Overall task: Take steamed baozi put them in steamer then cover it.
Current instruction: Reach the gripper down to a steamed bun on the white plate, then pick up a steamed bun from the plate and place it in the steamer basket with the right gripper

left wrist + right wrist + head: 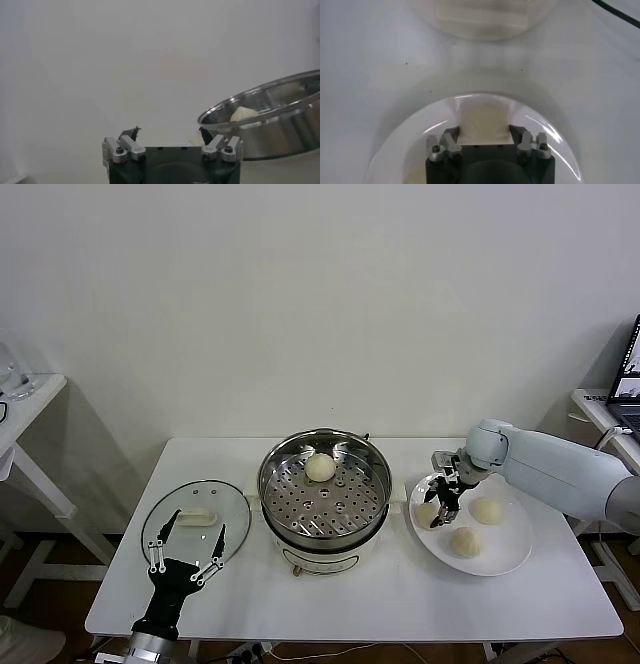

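Observation:
Next, my right gripper lets go of the held baozi on the steamer's tray (pixel 290 496) beside its baozi, toward the glass cover.
The steamer (pixel 322 529) stands mid-table with one baozi (pixel 320 468) on its perforated tray. Three baozi lie on a white plate (pixel 512 562) to its right: one (pixel 487 510) at the back, one (pixel 465 541) at the front, and one (pixel 426 514) at the plate's left side. My right gripper (pixel 444 506) is shut on that left baozi (pixel 484 120), low over the plate (pixel 400 135). The glass cover (pixel 232 506) with its white handle (pixel 196 517) lies flat left of the steamer. My left gripper (pixel 187 546) is open and empty over the cover's near edge. The left wrist view shows the steamer (pixel 270 125).
The white table (pixel 400 604) ends close in front of the steamer and the plate. A small side table (pixel 25 399) stands far left. A laptop (pixel 628 374) sits on a desk far right. A black cable (pixel 620 12) crosses a corner of the right wrist view.

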